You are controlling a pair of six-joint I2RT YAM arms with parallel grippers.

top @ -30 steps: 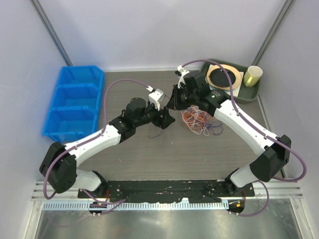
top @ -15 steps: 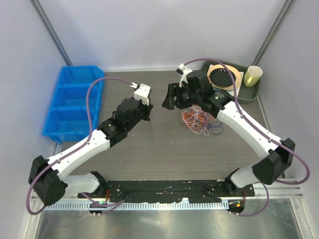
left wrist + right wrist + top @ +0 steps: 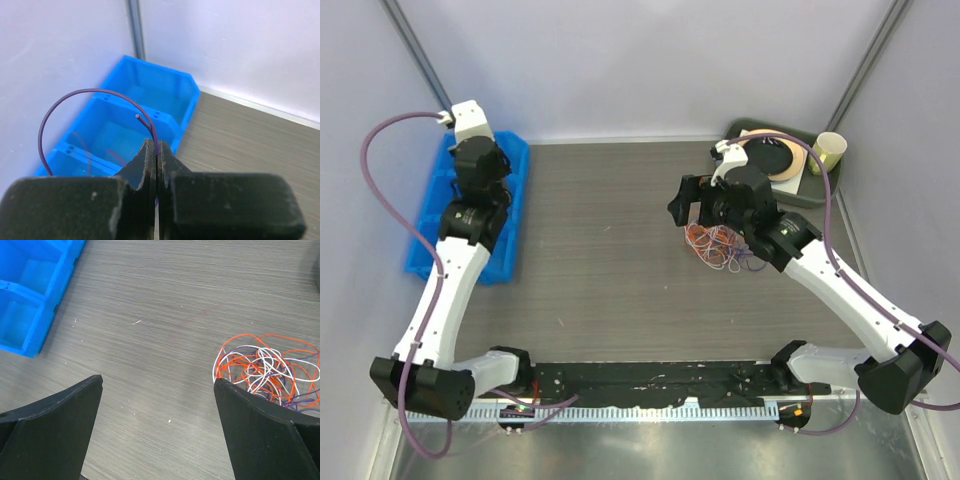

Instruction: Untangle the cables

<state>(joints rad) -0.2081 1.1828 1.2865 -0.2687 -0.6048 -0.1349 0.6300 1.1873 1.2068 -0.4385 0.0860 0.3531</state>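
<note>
My right gripper is to go to the cables' tangle next and close on the purple and orange-red threads [image 3: 735,246] [image 3: 288,400] beside the loose purple loops.
The cables [image 3: 723,247] lie as a loose tangle of orange-red, white and purple threads on the table, right of centre, and appear again as the tangle [image 3: 267,370] in the right wrist view. One purple cable [image 3: 90,91] is apart from them: my left gripper [image 3: 156,150] is shut on it above the blue bin [image 3: 150,90], and the cable arcs up and left from the fingertips. My right gripper [image 3: 157,380] is open wide just left of the tangle, holding nothing. Its right finger [image 3: 260,425] covers the tangle's near edge.
The blue three-compartment bin [image 3: 510,200] stands along the left wall, with thin strands in its middle compartment [image 3: 100,147]. At the back right a dark tray [image 3: 815,190] holds a plate [image 3: 770,155] and a yellow cup [image 3: 827,152]. White walls enclose the table.
My left arm swung from the table's middle to above the blue bin, its gripper shutting on the purple cable. My right gripper opened and shifted slightly right.
</note>
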